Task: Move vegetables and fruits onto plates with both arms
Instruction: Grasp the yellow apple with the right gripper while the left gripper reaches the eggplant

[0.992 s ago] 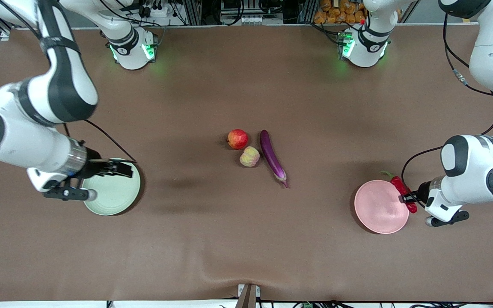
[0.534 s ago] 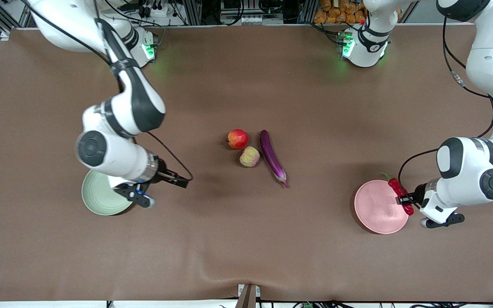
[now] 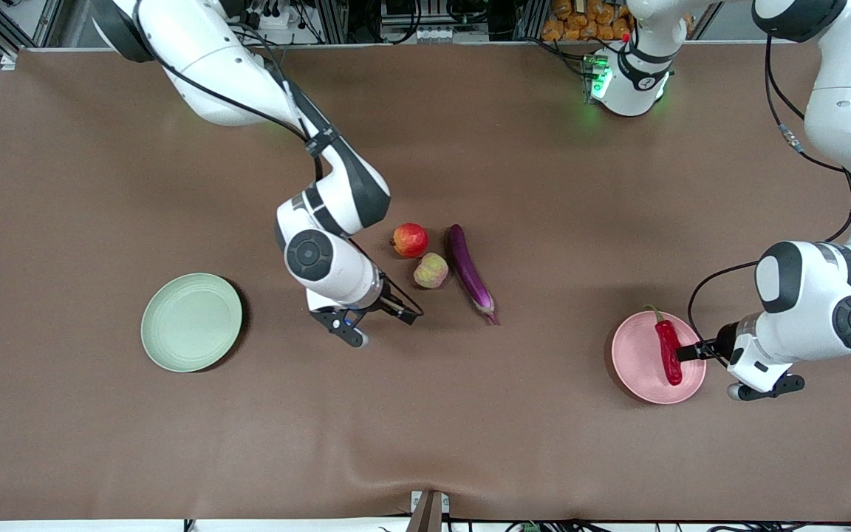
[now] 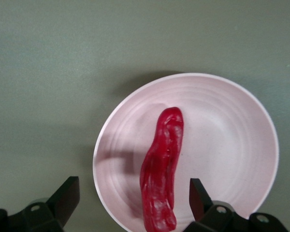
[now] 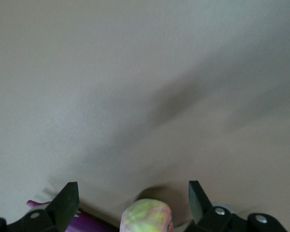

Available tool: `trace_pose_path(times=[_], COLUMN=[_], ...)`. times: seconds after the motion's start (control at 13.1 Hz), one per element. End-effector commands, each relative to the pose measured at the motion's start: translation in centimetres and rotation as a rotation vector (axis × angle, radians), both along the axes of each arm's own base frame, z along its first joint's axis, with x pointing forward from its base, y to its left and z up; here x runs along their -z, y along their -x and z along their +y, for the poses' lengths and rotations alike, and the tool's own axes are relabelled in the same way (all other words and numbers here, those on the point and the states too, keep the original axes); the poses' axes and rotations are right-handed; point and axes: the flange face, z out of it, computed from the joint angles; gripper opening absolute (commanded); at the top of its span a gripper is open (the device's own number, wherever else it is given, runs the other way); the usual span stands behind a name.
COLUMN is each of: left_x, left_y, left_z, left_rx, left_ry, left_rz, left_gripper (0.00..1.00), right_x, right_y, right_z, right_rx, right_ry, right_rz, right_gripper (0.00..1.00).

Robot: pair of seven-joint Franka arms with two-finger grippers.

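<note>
The yellow-green fruit lies between the red fruit and the purple eggplant. My right gripper will close around the middle of the yellow-green fruit [image 3: 431, 271] [image 5: 147, 218].
The red chili pepper [image 3: 668, 349] lies on the pale pink plate [image 3: 640, 369], its green stem pointing toward the robots. My left gripper [image 3: 691, 352] is open and empty at the plate's rim; in the left wrist view its fingers [image 4: 67, 193] stand wide apart on either side of the chili [image 4: 162, 169]. My right gripper [image 3: 405, 313] is open and empty over bare table beside the yellow-green fruit [image 3: 431, 270], which shows between its fingers in the right wrist view [image 5: 147, 215]. The red pomegranate-like fruit [image 3: 410, 239] and the purple eggplant [image 3: 468, 272] lie by it. The pale green plate [image 3: 190, 321] holds nothing.
The brown table cover [image 3: 425, 414] has a wrinkle near its front edge. The right arm's elbow [image 3: 344, 199] hangs over the table close to the red fruit. The eggplant's tip shows in the right wrist view [image 5: 82, 223].
My right arm has swung from the green plate to the fruits in the middle. My left gripper has opened and let go of the chili, which now lies on the pink plate.
</note>
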Motion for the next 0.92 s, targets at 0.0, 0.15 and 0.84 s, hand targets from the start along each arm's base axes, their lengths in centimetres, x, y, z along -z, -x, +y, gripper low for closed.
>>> trace_pose_path(times=[0.0, 0.15, 0.84], left_x=[-3.4, -4.3, -1.1], left_y=[0.9, 2.2, 6.8], left_z=[-2.9, -6.0, -25.7], left_rx=[0.017, -0.078, -0.463], left_ry=[0.008, 0.000, 0.071], left_rz=[0.053, 0.139, 0.266], left_gripper=[1.00, 1.00, 1.00], right_x=[1.3, 2.7, 6.0], right_y=[1.5, 3.6, 6.6], right_z=[3.1, 5.4, 7.7], right_rx=[0.021, 0.010, -0.109], right_ry=[0.002, 0.025, 0.137], right_rz=[0.026, 0.044, 0.037], right_gripper=[1.00, 1.00, 0.00])
